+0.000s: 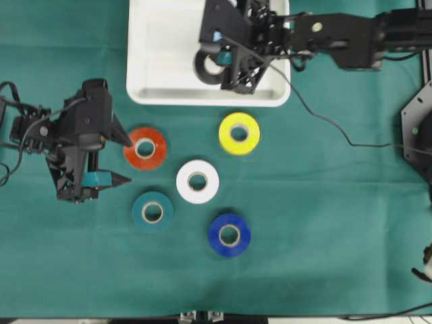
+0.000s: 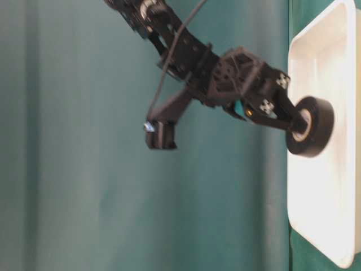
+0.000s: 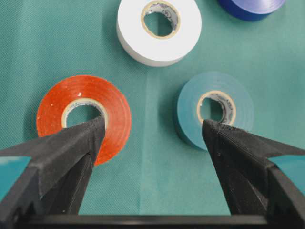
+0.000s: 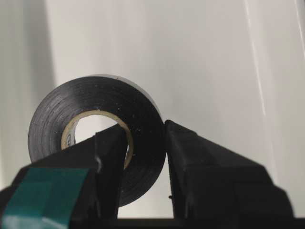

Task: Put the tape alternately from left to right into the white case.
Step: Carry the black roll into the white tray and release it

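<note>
Next, my right gripper releases the black tape onto the white case's bottom [image 1: 202,71], setting it free near the middle of the front rim of the case.
My right gripper [image 1: 223,64] [image 4: 145,131] is shut on the black tape [image 1: 206,67] [image 2: 310,127] [image 4: 52,124], one finger through the core and one on the outer rim. It holds the roll flat just over the floor of the white case [image 1: 162,54] [image 2: 333,68] [image 4: 214,57]. My left gripper [image 1: 128,162] [image 3: 152,126] stands open and empty over the cloth, between the red-orange tape [image 1: 145,148] [image 3: 83,114] and the teal tape [image 1: 152,211] [image 3: 214,107]. The white tape [image 1: 197,181] [image 3: 158,28], the yellow tape [image 1: 239,133] and the blue tape [image 1: 229,234] [image 3: 252,7] lie flat on the cloth.
A green cloth [image 1: 324,223] covers the table. A thin black cable [image 1: 324,120] trails from the right arm across the cloth towards the right edge. The case stands at the back, in the middle.
</note>
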Tool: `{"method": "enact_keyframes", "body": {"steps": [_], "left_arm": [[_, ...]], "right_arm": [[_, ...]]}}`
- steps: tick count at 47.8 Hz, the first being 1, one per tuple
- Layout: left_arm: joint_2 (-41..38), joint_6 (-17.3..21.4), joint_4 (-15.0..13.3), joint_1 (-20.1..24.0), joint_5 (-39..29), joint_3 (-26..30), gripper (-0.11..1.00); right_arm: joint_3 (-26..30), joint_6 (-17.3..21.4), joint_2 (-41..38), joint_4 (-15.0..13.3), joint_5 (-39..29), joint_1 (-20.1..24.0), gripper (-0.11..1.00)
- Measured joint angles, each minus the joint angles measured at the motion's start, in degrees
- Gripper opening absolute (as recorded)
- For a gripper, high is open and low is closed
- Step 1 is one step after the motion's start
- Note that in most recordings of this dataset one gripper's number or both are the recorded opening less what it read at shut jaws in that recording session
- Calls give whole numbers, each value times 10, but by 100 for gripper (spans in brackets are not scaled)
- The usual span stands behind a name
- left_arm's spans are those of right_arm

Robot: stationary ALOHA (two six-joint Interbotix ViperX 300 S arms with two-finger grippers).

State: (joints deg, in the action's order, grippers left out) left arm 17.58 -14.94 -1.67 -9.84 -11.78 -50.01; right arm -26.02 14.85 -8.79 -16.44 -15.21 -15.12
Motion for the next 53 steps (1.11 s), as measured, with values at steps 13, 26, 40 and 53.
{"method": "enact_keyframes", "body": {"steps": [13, 26, 40, 53], "left_arm": [[0, 1, -1, 1, 0, -2, 57], [-1, 2, 0, 1, 1, -3, 57], [0, 2, 0, 2, 1, -3, 57], [-1, 1, 0, 2, 1, -3, 57]], "right_arm": [[18, 0, -35, -4, 1, -2, 24], [18, 2, -39, -5, 3, -2, 24], [18, 3, -39, -5, 2, -3, 25], [18, 3, -38, -4, -6, -3, 71]]}}
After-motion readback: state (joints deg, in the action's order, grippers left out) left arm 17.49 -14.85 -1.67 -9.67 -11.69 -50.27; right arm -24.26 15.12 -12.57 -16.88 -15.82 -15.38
